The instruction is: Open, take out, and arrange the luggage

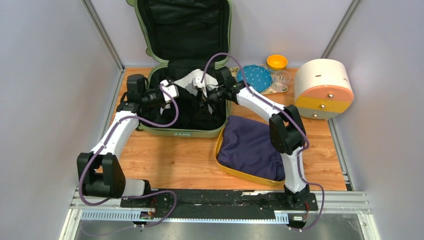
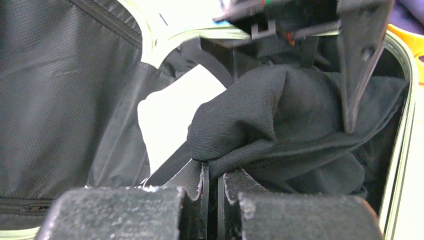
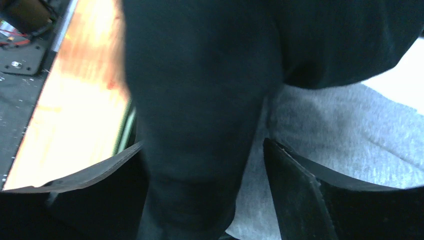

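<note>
The black garment, still bunched inside the luggage's lower shell, will be let go by my left gripper on the purple cloth in the yellow tray (image 1: 250,149).
The sage-green luggage (image 1: 175,132) lies open at the back of the table, its lid (image 1: 182,25) propped against the wall. A black garment (image 2: 280,115) is bunched inside the lower shell, over a white cloth (image 2: 170,120). My left gripper (image 2: 212,172) is shut on a fold of the black garment, inside the shell (image 1: 178,95). My right gripper (image 3: 205,150) reaches in from the right (image 1: 204,97) with its jaws wide open. The black garment (image 3: 200,100) hangs between its fingers (image 3: 295,185), with a gap on the right side, above a grey cloth (image 3: 345,130).
A yellow tray (image 1: 220,150) holding a folded purple cloth (image 1: 250,145) lies right of the luggage. A round cream-and-orange drawer box (image 1: 324,87) stands at the back right. Near it are a blue dotted plate (image 1: 255,76), an orange bowl (image 1: 276,61) and a clear cup (image 1: 281,77).
</note>
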Robot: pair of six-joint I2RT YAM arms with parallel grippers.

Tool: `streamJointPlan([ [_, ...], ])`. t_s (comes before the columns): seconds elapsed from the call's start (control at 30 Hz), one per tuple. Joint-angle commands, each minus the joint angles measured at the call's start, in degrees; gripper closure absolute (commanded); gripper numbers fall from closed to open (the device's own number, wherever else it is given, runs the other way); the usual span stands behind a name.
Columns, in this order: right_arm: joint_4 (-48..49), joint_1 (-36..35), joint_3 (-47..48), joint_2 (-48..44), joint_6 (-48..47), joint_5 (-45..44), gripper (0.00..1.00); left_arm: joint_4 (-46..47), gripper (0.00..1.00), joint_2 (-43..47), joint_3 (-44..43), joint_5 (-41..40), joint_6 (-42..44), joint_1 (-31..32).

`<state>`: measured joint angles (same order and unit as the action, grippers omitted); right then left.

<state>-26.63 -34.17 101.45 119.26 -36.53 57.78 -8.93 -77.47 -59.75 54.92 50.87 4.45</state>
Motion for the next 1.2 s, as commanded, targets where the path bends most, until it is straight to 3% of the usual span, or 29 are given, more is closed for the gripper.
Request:
streamJointPlan([
  [0.0,3.08,0.33,3.40,4.83,3.39,-4.51,0.20,6.64,1.00,1.36,-3.09,2.48,-6.12,-0.40],
  [0.03,3.34,0.34,4.54,5.19,4.18,-4.95,0.25,7.34,1.00,1.27,-3.44,2.22,-7.09,-0.49],
  [0.07,3.34,0.34,4.98,5.45,5.06,-6.00,0.39,7.96,1.00,1.27,-3.62,1.95,-8.41,-0.58],
  [0.13,3.43,0.51,5.86,4.93,7.78,-6.45,0.53,11.01,1.00,1.45,-4.15,0.90,-13.59,-0.84],
  [0.17,3.60,0.77,6.65,4.32,8.84,-6.80,0.67,11.56,1.00,1.53,-4.50,0.72,-15.17,-1.02],
  [0.23,4.22,1.30,7.97,1.61,13.23,-7.77,0.85,12.35,1.00,1.88,-5.55,-0.07,-18.69,-1.02],
  [0.27,4.13,1.74,9.63,0.37,14.20,-8.12,1.00,12.97,1.00,2.06,-5.90,-0.59,-20.10,-1.02],
  [0.37,4.13,3.05,11.40,-5.86,16.84,-9.61,1.00,13.93,1.00,2.59,-8.10,-2.09,-24.84,-0.93],
  [0.47,-0.24,4.02,11.75,-12.55,13.52,-11.71,1.00,13.94,1.00,2.85,-11.44,-2.97,-28.10,-0.84],
  [0.6,-16.47,4.11,12.19,-20.02,5.26,-15.76,1.00,11.66,1.00,4.17,-14.26,-4.72,-29.78,2.05],
  [0.73,-31.35,4.03,9.92,-28.36,-2.04,-20.68,1.00,10.34,1.00,7.59,-13.65,-4.73,-33.02,8.62],
  [0.9,-50.49,3.94,4.03,-42.60,-6.27,-25.52,1.00,10.68,1.00,11.11,-8.82,-5.08,-45.32,17.42],
  [1.03,-59.22,3.94,-3.70,-53.94,-5.74,-27.98,1.00,11.39,1.00,14.45,-0.22,-5.43,-50.33,28.21],
  [1.17,-64.07,3.94,-10.30,-63.34,-2.33,-28.34,1.00,11.57,1.00,13.41,3.58,-6.75,-57.26,34.92],
])
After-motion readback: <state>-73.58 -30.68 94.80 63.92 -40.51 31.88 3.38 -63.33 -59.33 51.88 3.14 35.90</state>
